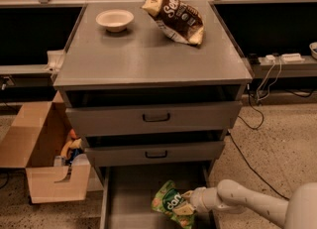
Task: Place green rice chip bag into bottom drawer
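Observation:
Next, my gripper lets go of the green rice chip bag on the bottom drawer's grey bottom [168, 207], between its middle and my arm.
The green rice chip bag [171, 203] is light green with a dark green patch and white lettering. It hangs tilted over the right part of the open bottom drawer [133, 198], a wide grey tray pulled out at the cabinet's foot. My gripper [189, 204] reaches in from the lower right on a white arm and is shut on the bag's right edge. Whether the bag touches the drawer floor is unclear.
On the cabinet top stand a white bowl [115, 20] and a dark brown and cream snack bag [176, 16]. The two upper drawers [156, 117] stand slightly ajar. An open cardboard box [44, 158] with items sits at the left. Cables [257, 104] lie on the floor at right.

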